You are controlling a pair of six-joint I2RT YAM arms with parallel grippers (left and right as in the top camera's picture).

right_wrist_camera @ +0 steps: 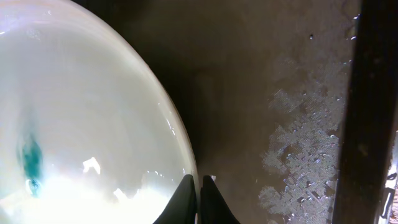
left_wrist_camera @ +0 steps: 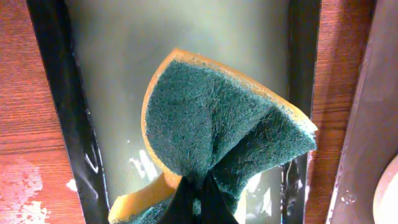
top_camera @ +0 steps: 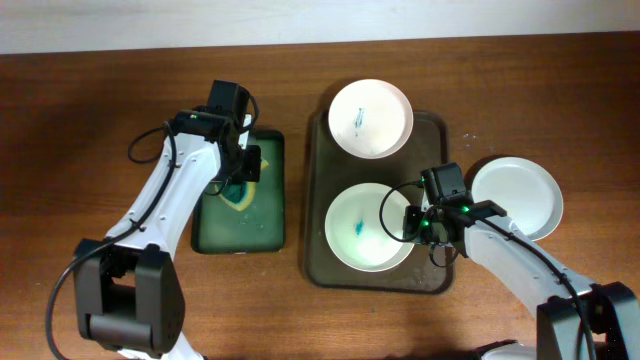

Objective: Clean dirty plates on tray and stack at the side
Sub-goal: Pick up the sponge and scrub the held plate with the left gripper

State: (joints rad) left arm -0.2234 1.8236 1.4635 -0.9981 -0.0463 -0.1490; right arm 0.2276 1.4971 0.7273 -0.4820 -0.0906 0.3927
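I will use my left gripper to set the teal sponge down and let go of it on the wet bottom in the middle of the green tray (top_camera: 233,197) (left_wrist_camera: 180,109).
The dark brown tray (top_camera: 318,230) holds two white plates with teal smears: a far one (top_camera: 371,118) and a near one (top_camera: 366,227). A third white plate (top_camera: 518,196) lies on the table right of the tray with no smear showing. My right gripper (top_camera: 413,226) is shut on the right rim of the near plate (right_wrist_camera: 93,124), one finger inside and one outside (right_wrist_camera: 198,190). My left gripper (top_camera: 243,168) is shut on a green and yellow sponge (left_wrist_camera: 217,130), folded between the fingers (left_wrist_camera: 199,199), over the green tray (top_camera: 265,225).
The green tray (left_wrist_camera: 81,149) holds a film of water. The brown tray's floor (right_wrist_camera: 292,137) is wet with soapy patches right of the held plate. Bare wood table lies left and in front.
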